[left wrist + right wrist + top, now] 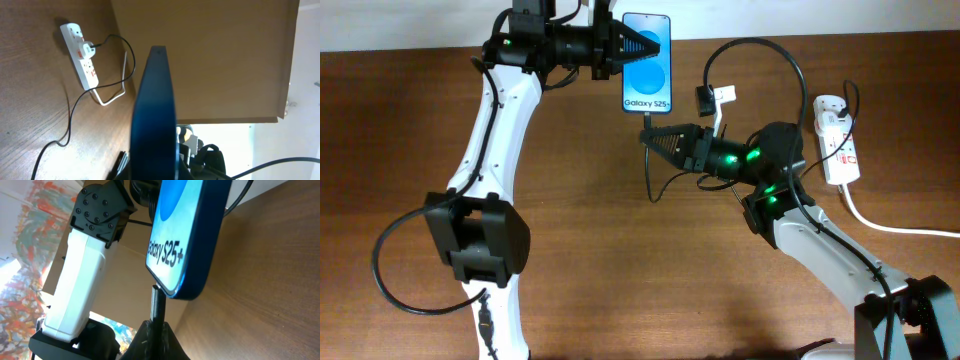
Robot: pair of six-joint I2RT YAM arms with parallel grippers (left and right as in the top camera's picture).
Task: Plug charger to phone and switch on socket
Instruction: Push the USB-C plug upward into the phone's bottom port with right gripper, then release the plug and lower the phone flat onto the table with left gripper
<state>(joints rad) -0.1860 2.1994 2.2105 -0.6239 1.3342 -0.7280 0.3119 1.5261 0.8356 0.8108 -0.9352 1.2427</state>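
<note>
Next, I let go of the phone, now held at the table's back, with my left gripper on the bare table [598, 159] between its arm and the slack loop of the charger cable.
The phone [648, 62], blue screen lit, is held at the back of the table by my left gripper [628, 47], which is shut on its upper part. In the left wrist view I see the phone edge-on [154, 115]. My right gripper [657, 138] is shut on the charger's plug tip [157, 305], which touches the phone's bottom edge [187, 240]. The thin black charger cable [752, 45] loops back to a plug in the white socket [837, 138] at the right, which also shows in the left wrist view [80, 55].
The socket's thick white cord [895, 228] runs off to the right edge. A slack loop of the charger cable [652, 180] hangs below my right gripper. A small white camera mount [723, 94] sits on my right gripper near the phone.
</note>
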